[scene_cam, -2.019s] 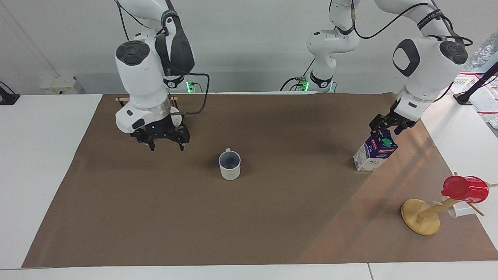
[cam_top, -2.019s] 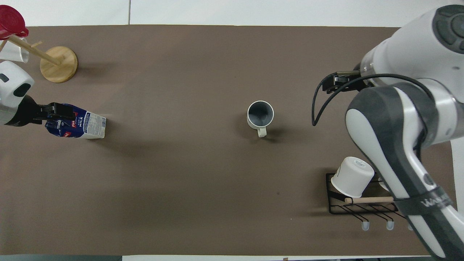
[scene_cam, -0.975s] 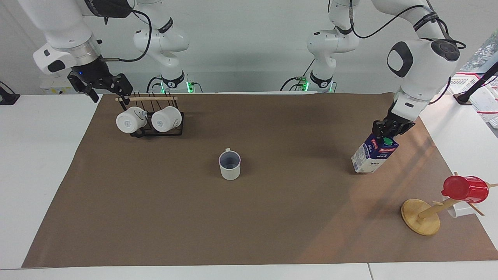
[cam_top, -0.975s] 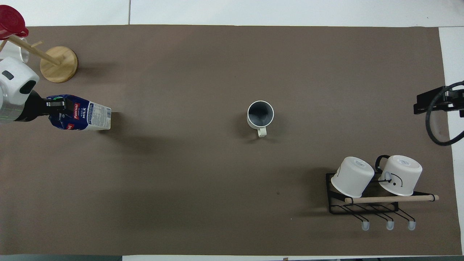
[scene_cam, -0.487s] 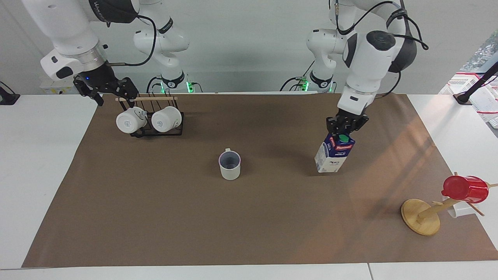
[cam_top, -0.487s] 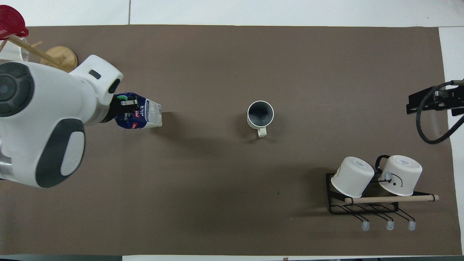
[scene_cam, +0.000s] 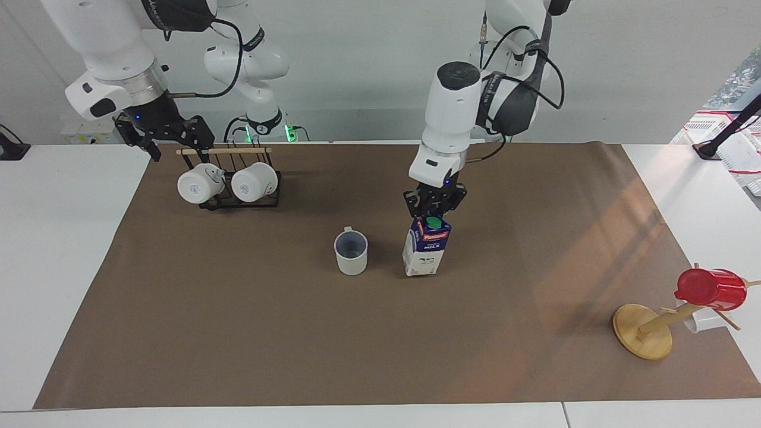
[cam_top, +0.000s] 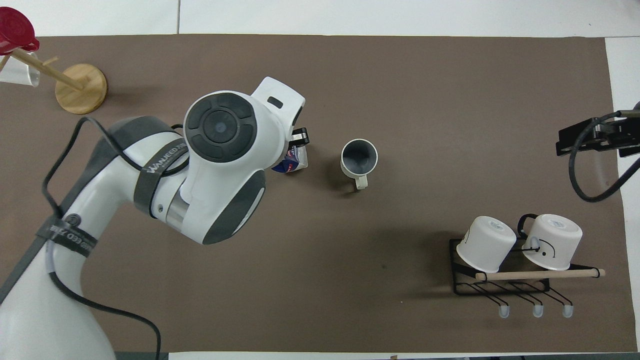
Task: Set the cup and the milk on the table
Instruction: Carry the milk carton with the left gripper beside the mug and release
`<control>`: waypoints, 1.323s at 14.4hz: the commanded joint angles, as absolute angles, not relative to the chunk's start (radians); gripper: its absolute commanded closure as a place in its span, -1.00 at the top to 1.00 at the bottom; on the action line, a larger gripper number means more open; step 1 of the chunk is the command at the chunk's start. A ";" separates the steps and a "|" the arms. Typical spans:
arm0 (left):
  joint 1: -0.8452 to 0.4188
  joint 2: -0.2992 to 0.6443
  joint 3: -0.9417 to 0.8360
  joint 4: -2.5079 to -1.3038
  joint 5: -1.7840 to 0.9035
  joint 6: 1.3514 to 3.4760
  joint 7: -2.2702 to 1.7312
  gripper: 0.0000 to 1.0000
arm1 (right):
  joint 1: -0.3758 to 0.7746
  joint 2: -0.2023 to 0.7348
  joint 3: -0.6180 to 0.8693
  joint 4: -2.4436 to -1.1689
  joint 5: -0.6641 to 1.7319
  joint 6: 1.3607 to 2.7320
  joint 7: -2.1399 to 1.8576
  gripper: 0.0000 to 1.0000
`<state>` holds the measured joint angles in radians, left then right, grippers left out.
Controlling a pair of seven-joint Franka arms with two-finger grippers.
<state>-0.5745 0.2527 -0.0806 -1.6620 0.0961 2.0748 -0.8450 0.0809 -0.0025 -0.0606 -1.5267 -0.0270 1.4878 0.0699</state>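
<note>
I should let go of the milk carton with my left gripper on the brown sheet [cam_top: 313, 165], beside the cream-white cup, toward the mug tree.
The cream-white cup [scene_cam: 351, 252] stands upright in the middle of the brown sheet [scene_cam: 238, 333] that covers the white table [scene_cam: 59, 267]; its handle points toward the robots. It also shows in the overhead view [cam_top: 359, 157]. My left gripper [scene_cam: 434, 212] is shut on the top of the milk carton [scene_cam: 427, 254] and holds it slightly tilted right beside the cup, toward the left arm's end. The carton's base is at the sheet or just above it; I cannot tell which. In the overhead view my left arm hides most of the carton [cam_top: 294, 162]. My right gripper [scene_cam: 179, 147] is open, empty and raised.
A black rack with two white mugs [scene_cam: 229, 184] stands near the robots at the right arm's end, closer to them than my right gripper [cam_top: 585, 140] is. A wooden mug tree [scene_cam: 645, 333] with a red cup [scene_cam: 710, 289] stands at the left arm's end, far from the robots.
My left arm has carried the milk carton from the left arm's end of the sheet to just beside the cup. My right gripper moved, still raised, from over the sheet to over its edge at the right arm's end.
</note>
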 commanded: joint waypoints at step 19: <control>-0.664 0.284 -0.069 -1.634 0.172 2.089 -0.930 1.00 | 0.066 0.000 -0.061 -1.528 -0.008 1.431 0.049 1.00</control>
<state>-0.6613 0.2984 -0.0787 -1.6367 0.1545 2.0780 -0.9203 0.0762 0.0109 -0.0631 -1.5161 -0.0235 1.4362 0.0699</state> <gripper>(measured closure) 0.040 0.000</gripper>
